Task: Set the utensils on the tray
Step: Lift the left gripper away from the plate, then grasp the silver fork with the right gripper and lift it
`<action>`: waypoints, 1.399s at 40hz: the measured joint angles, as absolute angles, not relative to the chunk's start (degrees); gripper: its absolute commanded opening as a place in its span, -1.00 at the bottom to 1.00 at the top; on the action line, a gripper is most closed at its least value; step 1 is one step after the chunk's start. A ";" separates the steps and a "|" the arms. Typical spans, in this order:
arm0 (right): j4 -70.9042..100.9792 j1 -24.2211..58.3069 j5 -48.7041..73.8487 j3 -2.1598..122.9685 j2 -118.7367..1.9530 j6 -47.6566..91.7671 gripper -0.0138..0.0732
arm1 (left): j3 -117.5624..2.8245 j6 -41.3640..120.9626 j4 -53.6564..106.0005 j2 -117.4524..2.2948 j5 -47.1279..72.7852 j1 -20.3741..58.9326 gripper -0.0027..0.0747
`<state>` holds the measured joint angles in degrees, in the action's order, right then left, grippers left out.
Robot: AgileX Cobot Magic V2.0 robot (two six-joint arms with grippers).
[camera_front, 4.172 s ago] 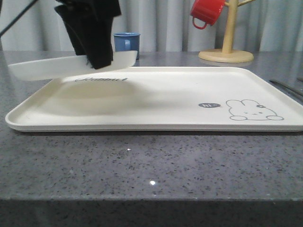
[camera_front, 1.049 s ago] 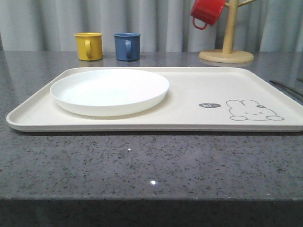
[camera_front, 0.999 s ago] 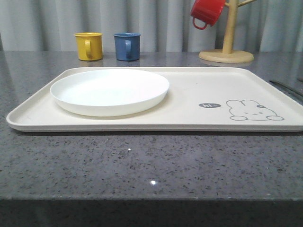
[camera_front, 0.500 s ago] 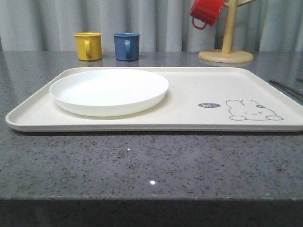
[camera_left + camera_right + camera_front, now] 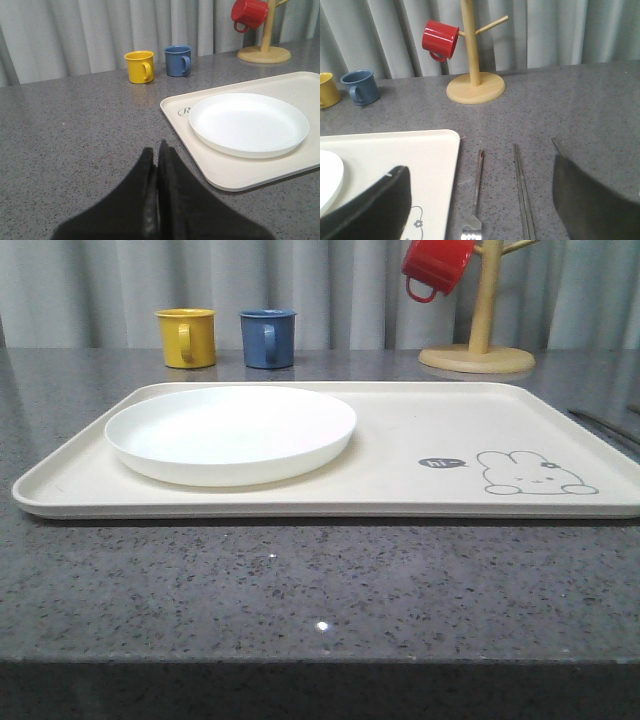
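My right gripper picks up the steel fork next, closing on the middle of its handle (image 5: 618, 434) (image 5: 478, 182), next to the cream tray's edge.
The cream tray (image 5: 400, 495) with its rabbit drawing lies across the table, and the white plate (image 5: 230, 432) rests flat on its left half. My left gripper (image 5: 156, 150) is shut and empty, hovering over bare table just off the tray's (image 5: 225, 172) left end, apart from the plate (image 5: 248, 123). My right gripper (image 5: 478, 155) is open above the table to the right of the tray (image 5: 395, 150). Between its fingers (image 5: 375, 205) lie a steel fork (image 5: 476, 195) and a pair of chopsticks (image 5: 522, 192), side by side on the table. The chopsticks (image 5: 605, 425) also show past the tray's right rim.
A yellow mug (image 5: 187, 337) and a blue mug (image 5: 267, 337) stand behind the tray at the back left. A wooden mug tree (image 5: 478, 350) holding a red mug (image 5: 437, 265) stands at the back right. A curtain closes off the back.
Four seconds ago my left gripper held the plate tilted above the tray's left end. Now the plate lies flat on the tray and the gripper has left the front view.
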<state>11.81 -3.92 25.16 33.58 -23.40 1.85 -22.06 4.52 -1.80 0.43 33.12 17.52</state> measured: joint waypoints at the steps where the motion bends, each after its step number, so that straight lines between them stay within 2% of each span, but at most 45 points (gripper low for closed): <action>1: 11.81 -3.92 25.05 33.58 -23.40 1.85 0.70 | -22.06 4.52 -1.80 0.43 33.12 17.52 -0.98; 5: 11.81 -3.92 24.71 33.58 -23.40 1.85 0.62 | -22.06 4.52 -1.80 0.43 33.12 17.52 -0.98; 11: 11.81 -3.92 25.18 33.71 -24.49 2.05 0.18 | -22.06 4.52 -1.71 0.43 33.12 17.52 -0.98; 14: 11.33 -3.92 25.61 34.67 -26.93 3.62 0.06 | -22.06 4.52 -1.71 0.43 33.12 17.52 -0.98; 22: 10.94 -3.92 33.84 43.62 -39.87 9.12 0.06 | -22.06 4.52 -1.71 0.43 33.12 17.52 -0.98; 33: 10.72 -3.79 44.95 55.81 -58.46 10.05 0.06 | -22.06 4.52 -1.71 0.43 33.12 17.52 -0.98; 56: 10.46 0.63 51.82 67.66 -80.58 10.18 0.06 | -22.06 4.52 -1.71 0.43 33.12 17.52 -0.98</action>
<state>10.46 0.63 51.82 67.66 -80.58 10.18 -22.06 4.52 -1.71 0.43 33.12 17.52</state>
